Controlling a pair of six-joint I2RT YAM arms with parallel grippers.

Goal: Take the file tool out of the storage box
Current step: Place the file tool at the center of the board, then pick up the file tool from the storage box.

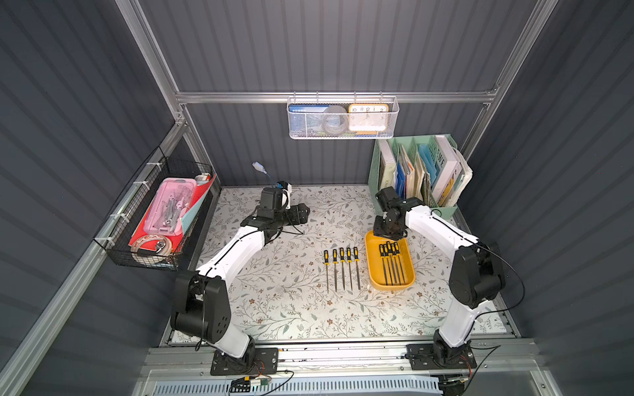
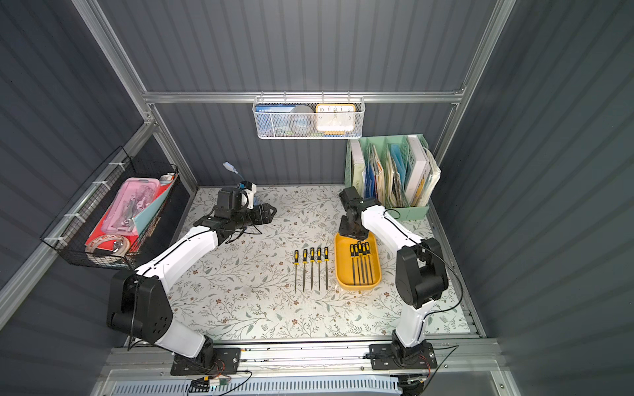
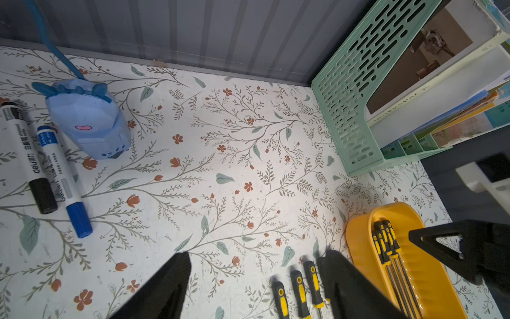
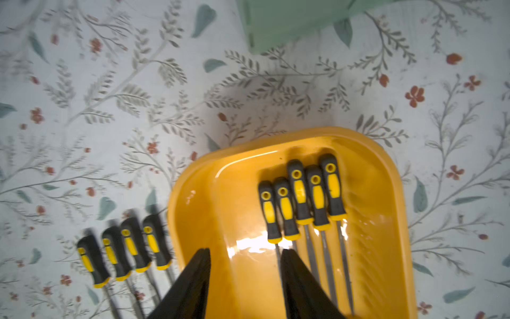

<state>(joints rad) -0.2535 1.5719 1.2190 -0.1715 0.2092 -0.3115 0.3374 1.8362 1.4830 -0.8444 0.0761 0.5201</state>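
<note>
The robot's right gripper will close on the handle of the file tool [image 1: 382,251] [image 4: 271,220] in the storage box that lies closest to the row on the table.
The storage box [image 1: 374,271] [image 2: 343,271] is a shallow yellow tray at the right of the floral table. Several black-and-yellow file tools [image 1: 390,260] [image 4: 299,198] lie side by side in it. Several more files [image 1: 342,267] [image 4: 124,248] lie in a row on the table just left of it. My right gripper [image 4: 245,251] hangs open over the tray's far end, with nothing between its fingers. One finger [image 4: 292,276] is over the shaft of the outermost file. My left gripper [image 3: 256,254] [image 1: 303,216] is open and empty near the table's back.
A mint-green book organiser [image 1: 418,171] stands just behind the tray. A blue toy-shaped object [image 3: 88,118] and two markers [image 3: 55,171] lie at the back left. A black wire basket [image 1: 154,219] hangs on the left wall and a white mesh basket [image 1: 343,118] on the back wall.
</note>
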